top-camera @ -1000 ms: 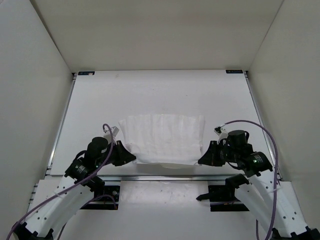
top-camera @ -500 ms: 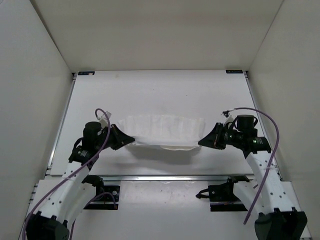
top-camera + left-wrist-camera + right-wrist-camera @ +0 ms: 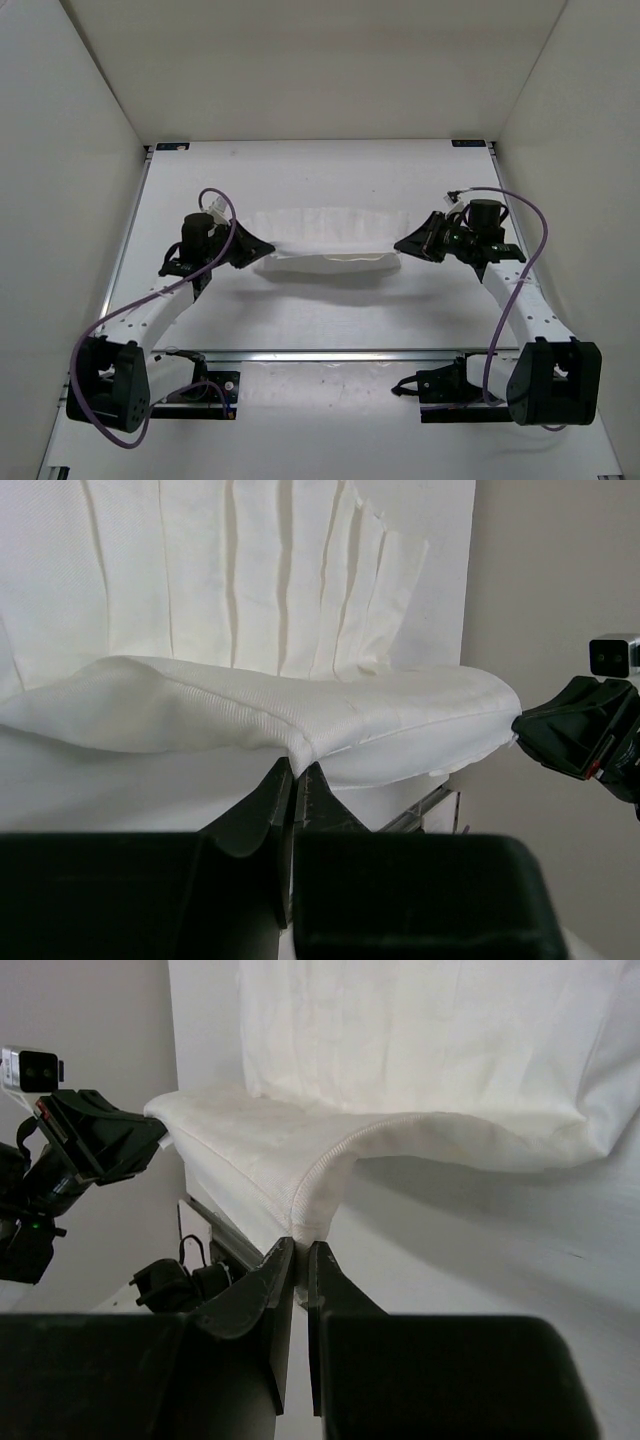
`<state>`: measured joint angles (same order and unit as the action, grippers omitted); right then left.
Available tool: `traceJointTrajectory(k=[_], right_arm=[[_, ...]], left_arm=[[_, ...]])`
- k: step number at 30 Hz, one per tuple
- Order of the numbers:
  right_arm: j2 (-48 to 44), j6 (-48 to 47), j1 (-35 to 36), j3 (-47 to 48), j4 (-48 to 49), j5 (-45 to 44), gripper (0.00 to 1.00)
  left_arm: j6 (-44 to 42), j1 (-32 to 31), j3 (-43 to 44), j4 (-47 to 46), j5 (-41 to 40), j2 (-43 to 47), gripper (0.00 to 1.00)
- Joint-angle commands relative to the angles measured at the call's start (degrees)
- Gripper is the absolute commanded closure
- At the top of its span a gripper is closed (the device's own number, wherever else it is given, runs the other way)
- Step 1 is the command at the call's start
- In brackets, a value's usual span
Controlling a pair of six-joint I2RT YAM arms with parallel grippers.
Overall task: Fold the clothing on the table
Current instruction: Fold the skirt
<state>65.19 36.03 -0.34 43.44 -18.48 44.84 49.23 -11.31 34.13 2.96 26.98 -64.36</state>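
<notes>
Next, my left gripper lets go of the lifted corner of the white clothing on its pleated far part (image 3: 283,236).
The white clothing (image 3: 328,243) lies mid-table with its near edge lifted and carried over the far part. My left gripper (image 3: 268,247) is shut on the near left corner, and the pinched hem (image 3: 298,755) rises from its tips. My right gripper (image 3: 400,245) is shut on the near right corner (image 3: 303,1230). Between the two grippers the lifted edge hangs in a shallow sag above the table (image 3: 330,310). The pleated far part of the clothing (image 3: 250,570) rests flat on the surface.
White enclosure walls stand on the left (image 3: 60,200), right (image 3: 580,180) and far side. Metal edge rails run along the table's left (image 3: 125,250) and near (image 3: 330,355) sides, with black brackets (image 3: 172,146) at the far corners.
Both grippers have carried the near edge of the clothing up and away from the arm bases, towards the far edge. The visible cloth has shrunk to a narrow band.
</notes>
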Motion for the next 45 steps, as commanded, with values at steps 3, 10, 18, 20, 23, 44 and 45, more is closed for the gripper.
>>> traceJointTrajectory(k=[3, 10, 18, 20, 23, 44, 45], right_arm=[[-3.9, -2.4, 0.2, 2.4, 0.4, -7.3, 0.99], [-16.4, -3.5, 1.7, 0.6, -10.2, -9.9, 0.99], [-32.7, -2.4, 4.6, -5.3, -22.5, -10.6, 1.00], [-34.2, -1.4, 5.2, -5.3, -25.0, -9.9, 0.99], [-33.6, -1.1, 6.0, -4.7, -25.1, -9.3, 1.00], [27.7, -5.9, 1.6, 28.6, -6.6, -19.6, 0.33], [27.1, -6.2, 1.7, 27.9, -6.3, -19.9, 0.30]], left_arm=[[0.6, 1.0, -0.8, -3.9, -5.3, 2.6, 0.96], [-0.6, -1.4, -4.1, 6.6, -7.5, 15.7, 0.98], [4.2, -4.6, -12.5, 15.9, -9.4, 36.8, 1.00], [4.7, -4.4, -12.2, 18.4, -9.5, 39.5, 1.00], [3.8, -4.1, -10.7, 19.8, -9.4, 39.8, 0.99], [-4.1, 7.0, 23.2, -4.8, 2.3, -30.0, 0.34], [-4.2, 7.1, 21.2, -4.2, 2.1, -28.6, 0.37]])
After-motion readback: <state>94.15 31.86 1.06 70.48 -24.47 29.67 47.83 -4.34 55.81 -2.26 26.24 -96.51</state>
